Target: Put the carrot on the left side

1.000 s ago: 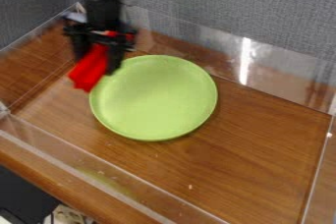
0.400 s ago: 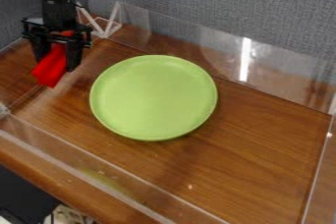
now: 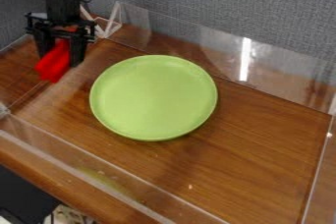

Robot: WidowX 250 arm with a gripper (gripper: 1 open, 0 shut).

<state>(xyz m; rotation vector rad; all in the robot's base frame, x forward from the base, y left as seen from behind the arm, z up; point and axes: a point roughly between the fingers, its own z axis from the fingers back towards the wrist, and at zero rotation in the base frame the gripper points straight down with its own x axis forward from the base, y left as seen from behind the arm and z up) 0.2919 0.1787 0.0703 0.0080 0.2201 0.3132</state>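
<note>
My gripper is going to release the long red object on the wood [image 3: 50, 82] between the lime-green plate and the clear plastic side next to the gripper.
The carrot [image 3: 53, 65] is a bright red block at the far left of the wooden table, left of the lime-green plate [image 3: 153, 96]. My gripper [image 3: 58, 53] points down over it from above, its black fingers shut on the block's upper part. The carrot's lower end is close to the wood; I cannot tell whether it touches. The black arm rises behind it at the top left.
Clear plastic walls [image 3: 243, 56] ring the table on all sides. The left wall runs close beside the gripper. Bare wood [image 3: 250, 159] lies to the right and in front of the plate.
My gripper has carried the carrot from the plate's upper left rim leftward to the far left of the table. Over the last moment it has hardly moved.
</note>
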